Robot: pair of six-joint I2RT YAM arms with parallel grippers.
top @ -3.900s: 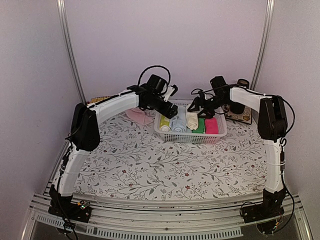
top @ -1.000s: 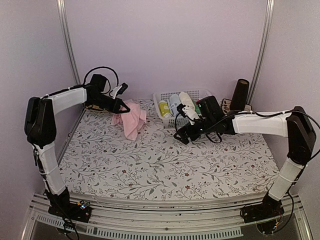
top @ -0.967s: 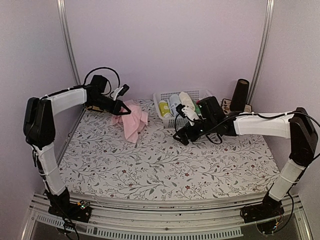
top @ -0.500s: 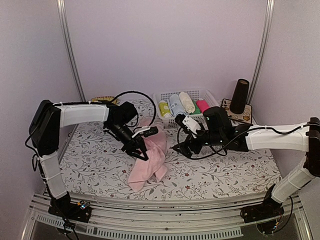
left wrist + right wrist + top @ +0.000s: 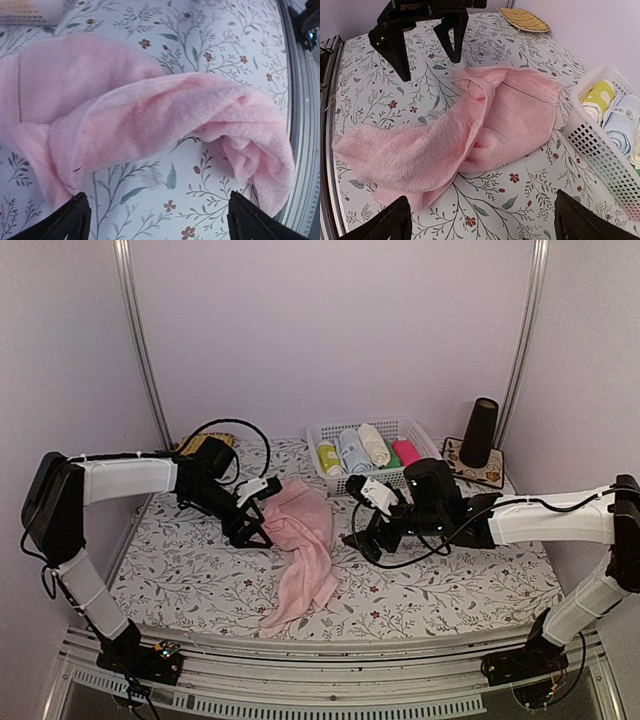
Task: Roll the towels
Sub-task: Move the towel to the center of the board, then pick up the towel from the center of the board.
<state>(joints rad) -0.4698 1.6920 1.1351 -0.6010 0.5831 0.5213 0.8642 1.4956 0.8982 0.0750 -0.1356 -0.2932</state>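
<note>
The folded-over corner (image 5: 266,512) (image 5: 46,175) at the back end of the pale pink towel, the end nearer the white basket, will be gripped by my left gripper.
The pale pink towel (image 5: 305,545) lies crumpled and partly folded over itself on the flowered table; it also shows in the left wrist view (image 5: 150,110) and the right wrist view (image 5: 470,130). My left gripper (image 5: 252,530) is open and empty just left of the towel, its jaws (image 5: 160,225) wide apart over bare table at the towel's edge. My right gripper (image 5: 360,522) is open and empty just right of the towel, its jaws (image 5: 482,225) wide apart. A cream towel (image 5: 374,443) lies rolled in the basket.
A white basket (image 5: 345,483) at the back holds yellow-green, light blue and magenta rolls; its wall shows in the right wrist view (image 5: 607,155). A dark cylinder (image 5: 484,430) stands on a mat at the back right. A woven tray (image 5: 522,17) lies at the back left.
My left gripper dragged the pink towel from the back left to the table's middle, then let go and pulled back left. My right gripper came away from the basket and hardly moved since.
</note>
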